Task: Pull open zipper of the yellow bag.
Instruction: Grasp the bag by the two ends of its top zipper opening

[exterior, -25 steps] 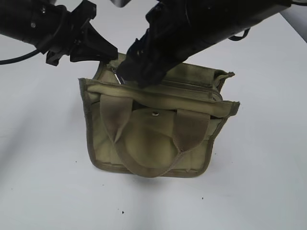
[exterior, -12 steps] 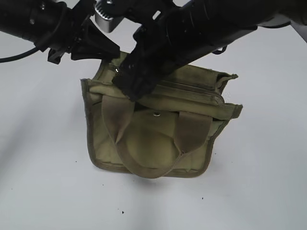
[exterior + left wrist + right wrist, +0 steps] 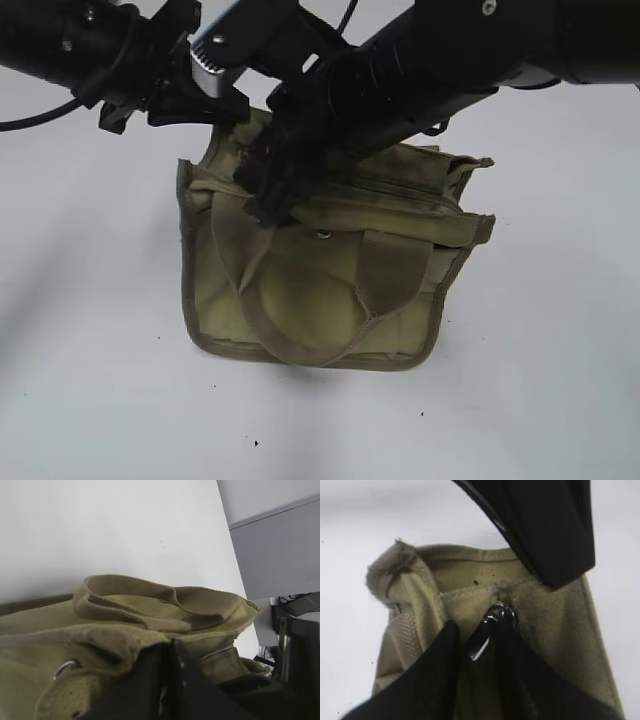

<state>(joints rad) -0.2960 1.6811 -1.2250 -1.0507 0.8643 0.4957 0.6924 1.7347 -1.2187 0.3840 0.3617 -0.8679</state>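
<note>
The silver pull tab slants across the ends of the right gripper's fingers, so the robot should open that gripper wider and take the tab [image 3: 479, 648] deeper between the fingers before pulling the zipper.
The olive green bag [image 3: 310, 290] stands upright on the white table, front handle [image 3: 300, 345] hanging down. Its zipper [image 3: 400, 188] runs along the top. My left gripper [image 3: 238, 112] is at the bag's top left corner, shut on the fabric of that end [image 3: 115, 635]; its fingertips [image 3: 170, 645] meet. My right gripper [image 3: 268, 208] reaches across onto the left part of the top. In the right wrist view the silver pull tab [image 3: 492, 622] lies between the right gripper's [image 3: 479, 628] fingers; one finger touches it and a thin gap shows beside the other.
The bag sits on a white table [image 3: 100, 350] with bare surface on all sides. A round metal snap [image 3: 323, 234] is on the bag's front. A grey cabinet [image 3: 280, 550] stands beyond the table edge. Both black arms crowd over the bag's top left.
My right gripper has dropped lower onto the bag's left top and its fingers have narrowed around the pull tab. The bag has been pressed slightly. The left gripper has stayed put.
</note>
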